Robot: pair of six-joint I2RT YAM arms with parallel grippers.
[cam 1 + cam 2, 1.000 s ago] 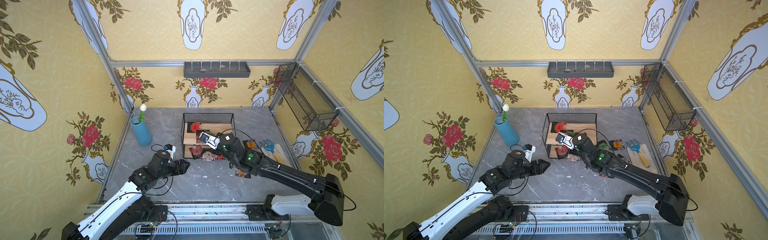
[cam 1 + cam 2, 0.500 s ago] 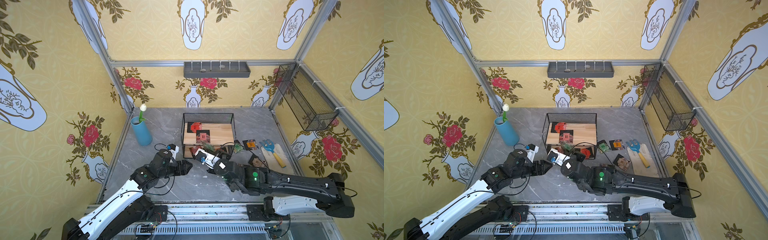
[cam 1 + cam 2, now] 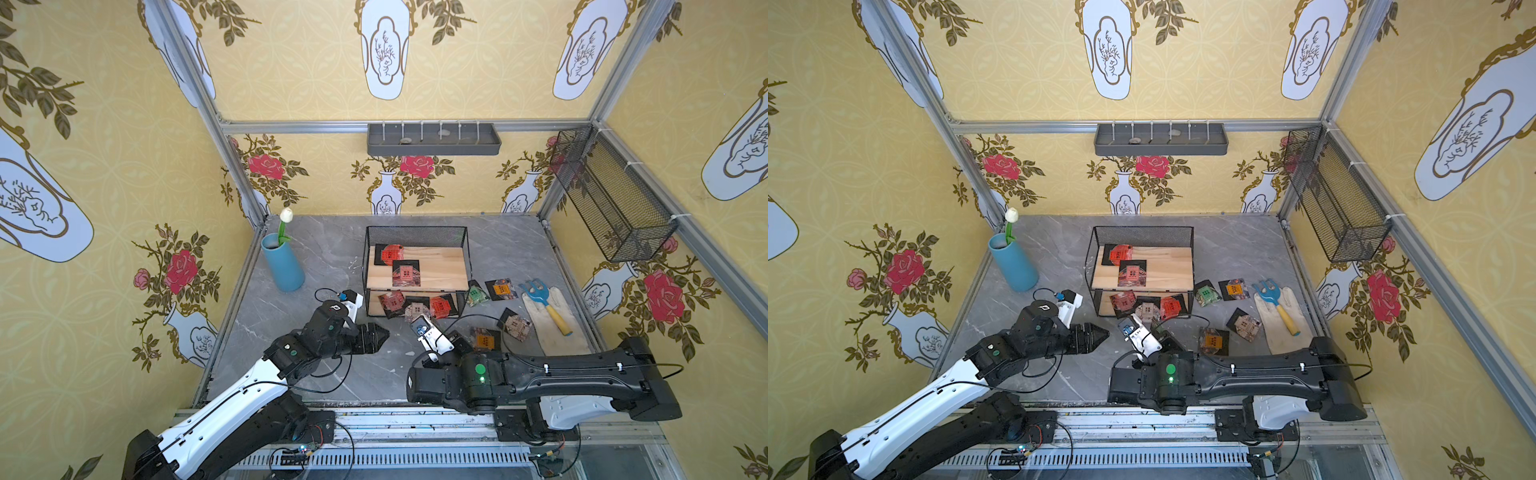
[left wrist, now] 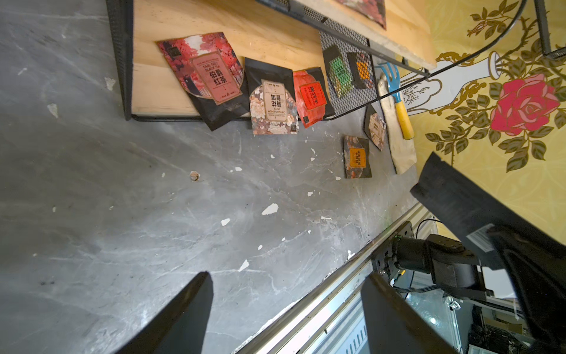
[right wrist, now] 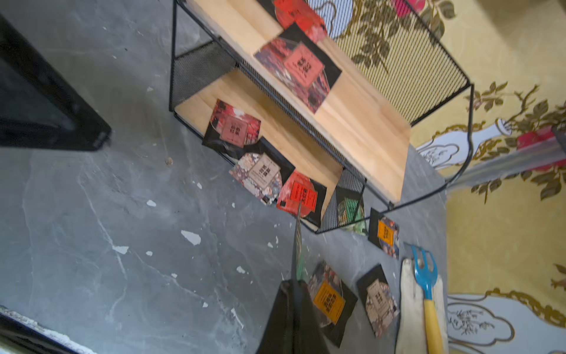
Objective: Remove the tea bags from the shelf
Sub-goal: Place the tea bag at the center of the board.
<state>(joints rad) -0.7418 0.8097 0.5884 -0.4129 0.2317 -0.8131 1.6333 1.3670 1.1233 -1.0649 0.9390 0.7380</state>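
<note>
I should use my right gripper to set the green tea bag down on the grey table (image 3: 452, 340) (image 5: 270, 277) next to the nearest orange-label tea bag.
The shelf (image 3: 442, 266) (image 3: 1169, 266) stands mid-table. Two tea bags (image 3: 406, 272) lie on its upper board in both top views. Three more (image 3: 417, 309) (image 4: 274, 107) overhang the front of the lower board. Several tea bags (image 3: 502, 289) (image 3: 1213, 340) lie on the table to its right. My right gripper (image 3: 462, 340) (image 5: 294, 283) hovers in front of the shelf, shut on a tea bag (image 5: 297, 245) seen edge-on. My left gripper (image 3: 384, 332) (image 4: 286, 306) is open and holds nothing, low over the table left of the right one.
A blue vase (image 3: 282, 264) with a white tulip stands left of the shelf. A glove with a blue hand rake (image 3: 548, 316) lies at the right wall. A grey wall tray (image 3: 434, 141) and a black mesh basket (image 3: 611, 195) hang above.
My right gripper has drawn back from the shelf's upper board toward the front with a tea bag in it. The left arm has hardly moved.
</note>
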